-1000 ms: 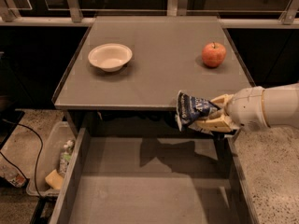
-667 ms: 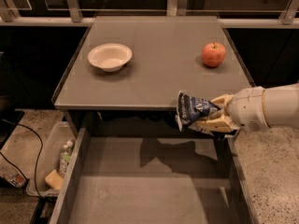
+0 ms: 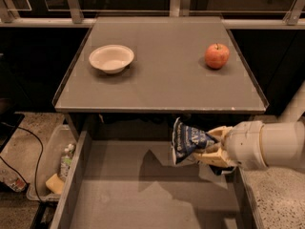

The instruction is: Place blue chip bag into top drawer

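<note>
Next, I release the blue chip bag, now hanging over the open drawer, on the bare middle of the top drawer's flat bottom (image 3: 166, 170).
The blue chip bag (image 3: 188, 140), crumpled dark-blue foil with white markings, hangs over the right part of the open top drawer (image 3: 143, 194), just below the tabletop's front edge. My gripper (image 3: 209, 147) comes in from the right on a white arm and is shut on the bag's right end, with its tan fingers (image 3: 217, 132) above and below the foil. The drawer is wide, shallow and grey-brown, pulled out toward me, and its flat bottom is bare. The bag's shadow falls on the drawer floor under it.
A white bowl (image 3: 111, 57) sits at the tabletop's left and a red apple (image 3: 217, 56) at its right. A clear plastic bin (image 3: 50, 163) of clutter stands on the floor left of the drawer. A cable runs across the floor at far left.
My gripper and the bag have moved down a little, from level with the tabletop's front edge to lower over the drawer. The bowl and apple have not moved.
</note>
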Controlling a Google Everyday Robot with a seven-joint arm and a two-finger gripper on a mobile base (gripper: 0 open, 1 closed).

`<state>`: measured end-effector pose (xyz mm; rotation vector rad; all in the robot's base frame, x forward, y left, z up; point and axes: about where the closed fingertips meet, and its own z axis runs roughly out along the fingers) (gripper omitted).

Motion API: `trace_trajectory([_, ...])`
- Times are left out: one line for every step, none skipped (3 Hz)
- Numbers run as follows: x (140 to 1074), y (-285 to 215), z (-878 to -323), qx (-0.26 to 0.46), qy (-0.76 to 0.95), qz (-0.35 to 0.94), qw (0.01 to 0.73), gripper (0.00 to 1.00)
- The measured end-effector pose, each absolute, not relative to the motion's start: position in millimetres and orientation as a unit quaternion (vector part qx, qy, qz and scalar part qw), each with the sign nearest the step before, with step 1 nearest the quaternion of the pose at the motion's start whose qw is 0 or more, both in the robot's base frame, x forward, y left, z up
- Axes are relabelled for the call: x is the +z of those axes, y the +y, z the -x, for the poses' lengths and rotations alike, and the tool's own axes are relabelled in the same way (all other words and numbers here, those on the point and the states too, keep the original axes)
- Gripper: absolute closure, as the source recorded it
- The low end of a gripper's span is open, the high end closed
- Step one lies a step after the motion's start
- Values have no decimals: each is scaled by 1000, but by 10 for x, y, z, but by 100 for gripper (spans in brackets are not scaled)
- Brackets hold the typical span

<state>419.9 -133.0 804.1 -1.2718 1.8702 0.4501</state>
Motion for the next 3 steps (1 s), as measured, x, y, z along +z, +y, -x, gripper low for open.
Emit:
trace_trajectory([7708, -1208, -3933, 176, 754, 493, 397, 100])
trace_trajectory([7297, -1011, -3957, 169, 758, 487, 399, 100])
trace_trajectory([7010, -879, -4162, 165, 758, 472, 418, 100])
